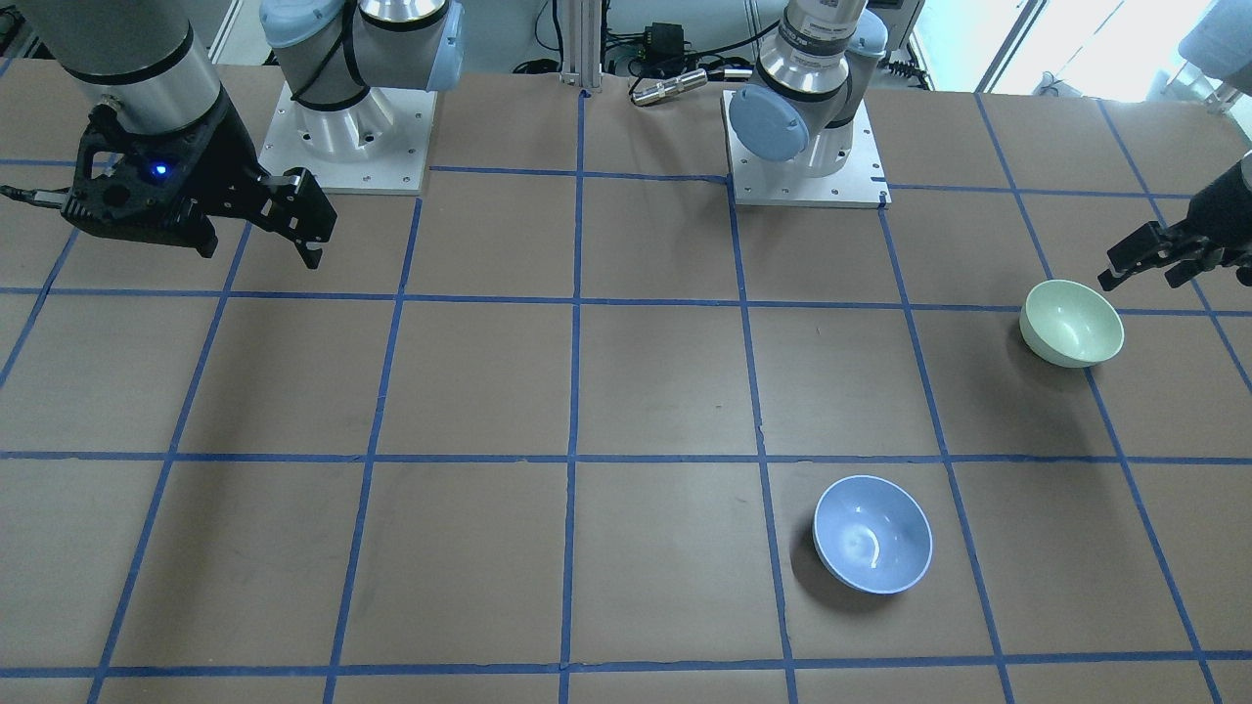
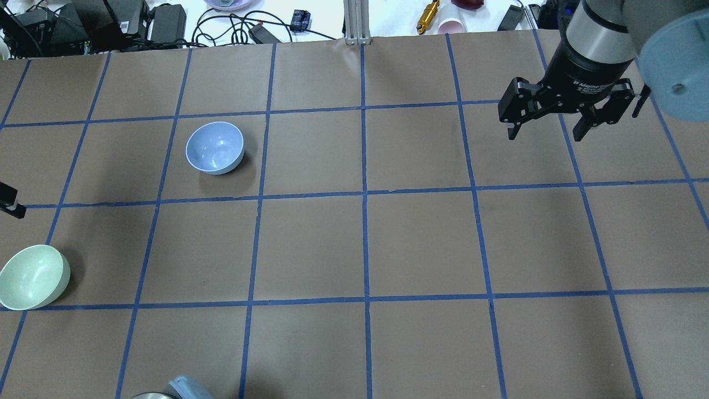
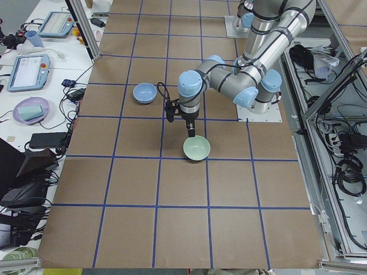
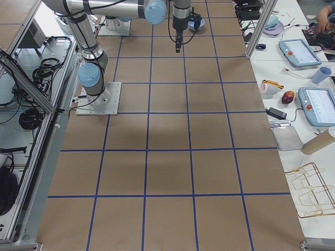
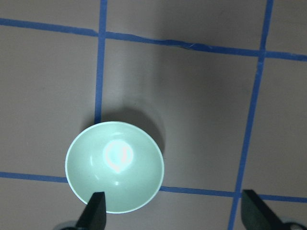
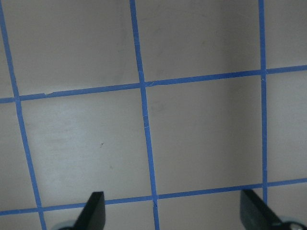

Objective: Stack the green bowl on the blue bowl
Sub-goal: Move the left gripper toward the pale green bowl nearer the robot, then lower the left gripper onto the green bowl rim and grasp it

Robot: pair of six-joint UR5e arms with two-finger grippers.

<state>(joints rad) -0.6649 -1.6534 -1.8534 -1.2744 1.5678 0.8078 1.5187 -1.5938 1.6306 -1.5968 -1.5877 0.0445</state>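
Note:
Next, my left gripper should go to the green bowl's rim [image 1: 1122, 328] [image 5: 66, 167] on the side away from the blue bowl and close there.
The green bowl [image 1: 1071, 323] stands upright well in from the table's edges on my left side; it also shows in the overhead view [image 2: 30, 277] and the left wrist view [image 5: 115, 165]. The blue bowl [image 1: 872, 534] stands upright farther out on the table, about one and a half grid squares from the green one [image 2: 215, 147]. My left gripper [image 1: 1140, 279] is open and empty, hovering above and just beside the green bowl [image 5: 175, 215]. My right gripper [image 2: 545, 136] is open and empty, high over bare table on the far side [image 6: 173, 213].
The table [image 2: 365, 244] is brown paper with a blue tape grid. The arm bases [image 1: 807, 147] stand at the robot's side. Cables, tablets and cups [image 2: 451, 25] lie beyond the far edge.

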